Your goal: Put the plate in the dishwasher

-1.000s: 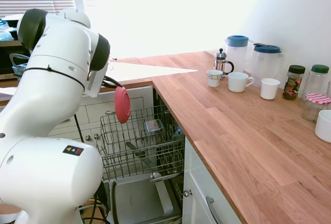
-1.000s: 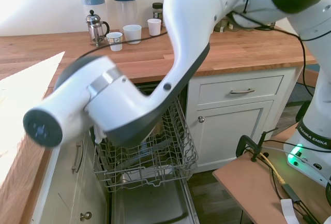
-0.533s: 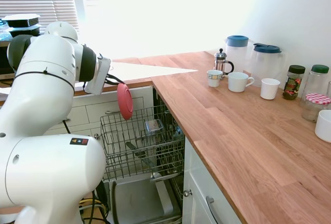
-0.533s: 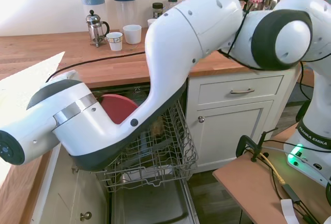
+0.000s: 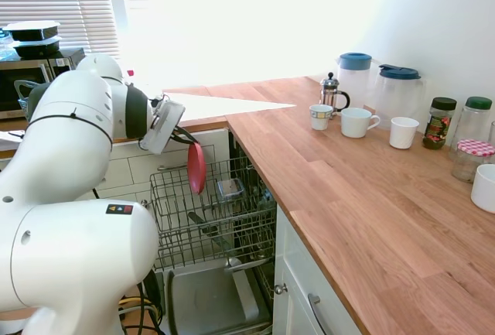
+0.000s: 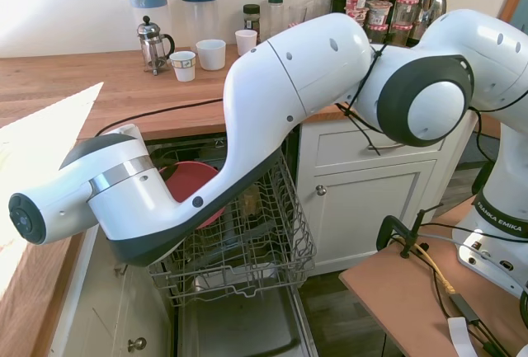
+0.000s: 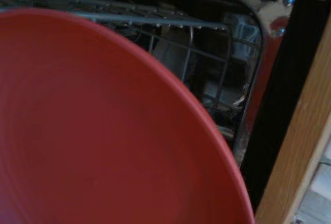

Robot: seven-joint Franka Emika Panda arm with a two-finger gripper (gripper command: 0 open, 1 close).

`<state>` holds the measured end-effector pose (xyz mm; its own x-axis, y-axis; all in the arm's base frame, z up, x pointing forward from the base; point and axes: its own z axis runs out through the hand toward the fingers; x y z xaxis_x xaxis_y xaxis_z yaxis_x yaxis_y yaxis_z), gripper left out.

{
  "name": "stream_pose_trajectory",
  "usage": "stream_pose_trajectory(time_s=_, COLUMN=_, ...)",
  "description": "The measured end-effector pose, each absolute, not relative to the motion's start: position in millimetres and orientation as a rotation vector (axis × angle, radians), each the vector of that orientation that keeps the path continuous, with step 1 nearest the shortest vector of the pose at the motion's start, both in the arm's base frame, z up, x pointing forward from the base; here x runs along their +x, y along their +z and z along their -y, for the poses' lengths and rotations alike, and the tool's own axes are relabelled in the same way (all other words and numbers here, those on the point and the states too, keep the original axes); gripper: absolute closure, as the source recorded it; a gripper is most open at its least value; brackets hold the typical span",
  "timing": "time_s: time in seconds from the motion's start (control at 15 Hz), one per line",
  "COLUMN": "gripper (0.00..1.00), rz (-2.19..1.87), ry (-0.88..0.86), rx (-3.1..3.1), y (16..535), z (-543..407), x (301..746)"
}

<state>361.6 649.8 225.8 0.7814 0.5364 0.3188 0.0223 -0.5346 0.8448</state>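
Observation:
I will release the coral-pink plate in the grey wire rack (image 5: 183, 200) beside the small clear container. The plate now hangs over the rack's back.
The coral-pink plate (image 5: 196, 167) hangs on edge in the air over the back of the dishwasher's grey wire rack (image 5: 213, 219), and my gripper (image 5: 188, 143) is shut on its upper rim. From the other side the plate (image 6: 190, 185) shows partly behind my forearm, just under the counter edge and above the rack (image 6: 256, 246). In the wrist view the plate (image 7: 93, 131) fills most of the picture, with rack wires beyond it. The dishwasher's grey inner door (image 5: 205, 304) lies open below. A small clear container (image 5: 230, 189) sits in the rack.
The wooden countertop (image 5: 348, 188) borders the dishwasher opening and carries a French press (image 5: 332, 94), white mugs (image 5: 357, 122), two blue-lidded jugs (image 5: 356, 76) and jars (image 5: 439, 122). White cabinet doors (image 6: 371, 200) stand beside the rack. My arm's elbow (image 6: 425, 97) looms over the counter edge.
My wrist has swung lower and toward the dishwasher. The plate has come down from above the rack's rim, turned more edge-on, and now hangs closer to the rack wires.

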Motion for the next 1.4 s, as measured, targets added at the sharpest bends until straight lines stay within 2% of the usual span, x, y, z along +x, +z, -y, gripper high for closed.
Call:
stream_pose_trajectory(time_s=0.4, gripper=1.0, rz=-0.418, ry=0.645, rx=2.061, y=211.8, z=-645.6, x=359.5)
stream_pose_trajectory(time_s=0.87, gripper=1.0, rz=-0.404, ry=0.478, rx=2.109, y=195.7, z=-634.7, x=353.0)
stream_pose_trajectory(time_s=1.27, gripper=1.0, rz=-0.426, ry=0.143, rx=2.157, y=195.6, z=-621.8, x=345.5)
stream_pose_trajectory(time_s=1.33, gripper=0.0, rz=-0.428, ry=0.1, rx=2.158, y=193.3, z=-618.7, x=348.0)
stream_pose_trajectory(time_s=1.4, gripper=0.0, rz=-0.434, ry=0.061, rx=2.157, y=191.3, z=-616.2, x=350.6)
